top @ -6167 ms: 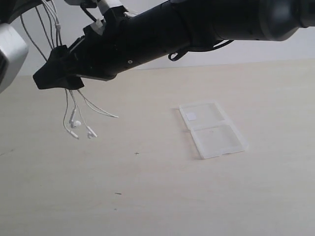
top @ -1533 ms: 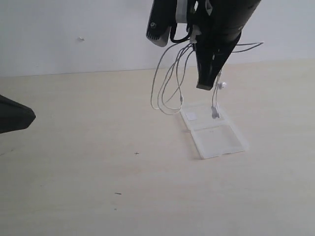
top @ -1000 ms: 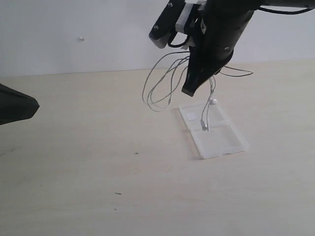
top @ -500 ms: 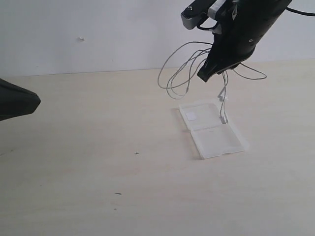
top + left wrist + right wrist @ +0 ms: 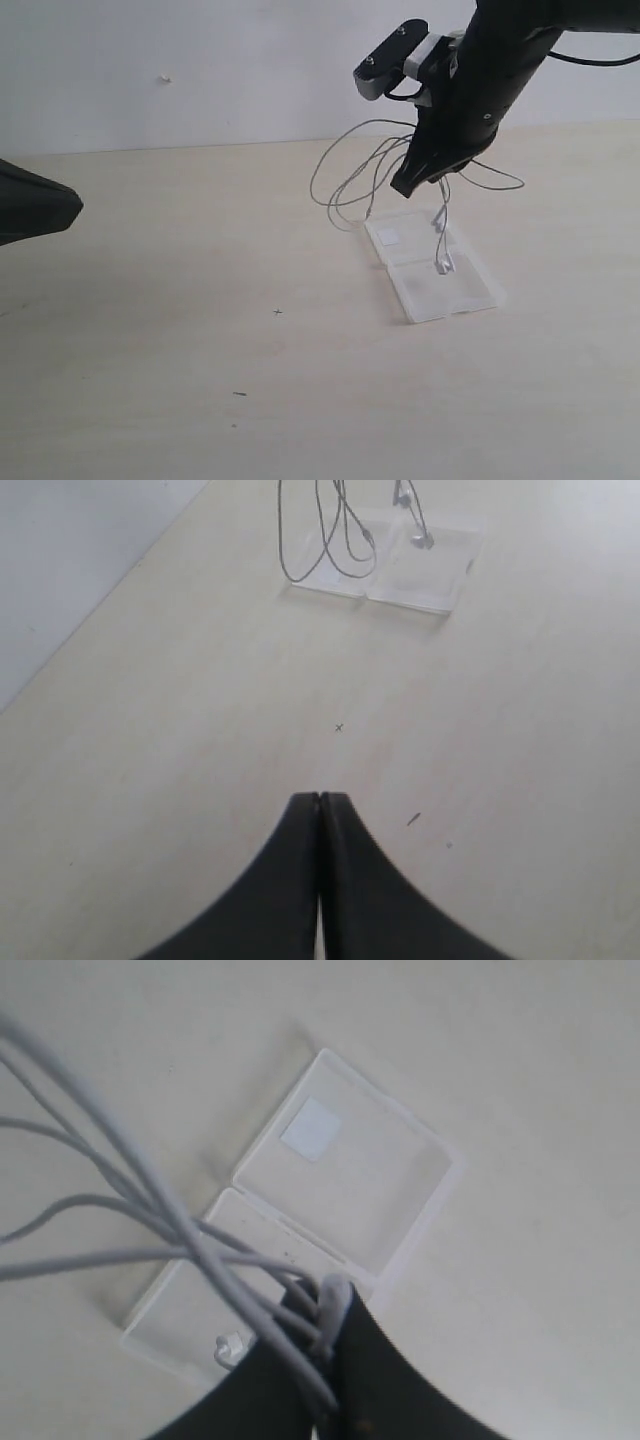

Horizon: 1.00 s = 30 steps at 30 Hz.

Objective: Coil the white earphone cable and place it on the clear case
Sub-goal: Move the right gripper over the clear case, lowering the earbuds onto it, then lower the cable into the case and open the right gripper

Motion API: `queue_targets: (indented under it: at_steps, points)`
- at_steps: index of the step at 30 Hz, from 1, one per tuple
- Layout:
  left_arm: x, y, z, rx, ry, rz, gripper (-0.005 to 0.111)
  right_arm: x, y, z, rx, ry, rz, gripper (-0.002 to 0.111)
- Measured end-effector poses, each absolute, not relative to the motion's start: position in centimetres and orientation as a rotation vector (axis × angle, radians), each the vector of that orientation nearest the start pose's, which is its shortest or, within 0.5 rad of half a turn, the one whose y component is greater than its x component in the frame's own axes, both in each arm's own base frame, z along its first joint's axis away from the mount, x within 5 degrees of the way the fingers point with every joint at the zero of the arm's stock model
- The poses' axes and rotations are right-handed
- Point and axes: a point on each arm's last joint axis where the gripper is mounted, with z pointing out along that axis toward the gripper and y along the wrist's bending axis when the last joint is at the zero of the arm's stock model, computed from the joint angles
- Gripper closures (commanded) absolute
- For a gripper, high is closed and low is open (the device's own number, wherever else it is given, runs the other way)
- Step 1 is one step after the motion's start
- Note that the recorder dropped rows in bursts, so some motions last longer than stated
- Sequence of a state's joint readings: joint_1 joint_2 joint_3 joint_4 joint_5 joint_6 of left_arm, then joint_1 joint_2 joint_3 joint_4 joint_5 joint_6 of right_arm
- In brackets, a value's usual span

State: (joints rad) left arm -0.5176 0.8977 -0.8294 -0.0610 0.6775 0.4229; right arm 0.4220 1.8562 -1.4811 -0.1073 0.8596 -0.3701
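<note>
I will let go of the white earphone cable with my right gripper across the clear case's near half [image 5: 438, 264] [image 5: 298, 1263], next to the fold of the case. The cable is now held above the near half, still too high to let go.
The clear case [image 5: 432, 262] lies open and flat on the table, its far half bearing a small white label [image 5: 389, 237]. My right gripper [image 5: 408, 187] hangs above the case's near half, shut on the white earphone cable [image 5: 350, 182]. Loops of the cable hang to the left of the gripper, and the earbuds [image 5: 443, 264] dangle down onto the near half. In the right wrist view the cable [image 5: 150, 1210] fans out from the shut fingertips over the case [image 5: 345, 1175]. My left gripper [image 5: 319, 798] is shut and empty, far off at the left edge [image 5: 40, 205].
The pale wooden table [image 5: 200, 350] spreads around the case, with a white wall [image 5: 200, 70] behind it. Tiny dark specks [image 5: 239, 393] mark the tabletop in front.
My right gripper has moved across to the case with the cable and now sits lower, so the earbuds reach the near half. The left gripper has moved down and a little sideways.
</note>
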Motion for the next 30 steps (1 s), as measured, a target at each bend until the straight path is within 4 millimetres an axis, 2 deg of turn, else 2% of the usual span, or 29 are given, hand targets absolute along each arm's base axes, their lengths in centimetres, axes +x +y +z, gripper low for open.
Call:
queue_targets:
  at_steps: [4, 11, 18, 30]
  points:
    - [15.2, -9.0, 33.9, 0.982, 2.002, -0.120, 0.107, 36.9, 15.7, 24.1, -1.126, 2.502, -0.117, 0.108]
    - [15.2, -9.0, 33.9, 0.980, 1.999, -0.120, 0.107, 36.4, 15.1, 21.2, -1.195, 2.549, -0.192, 0.108]
    - [15.2, -9.0, 33.9, 0.980, 1.999, -0.120, 0.107, 36.8, 14.3, 21.0, -1.224, 2.523, -0.329, 0.108]
    - [15.2, -9.0, 33.9, 0.979, 1.998, -0.120, 0.107, 37.2, 13.9, 21.1, -1.251, 2.476, -0.431, 0.108]
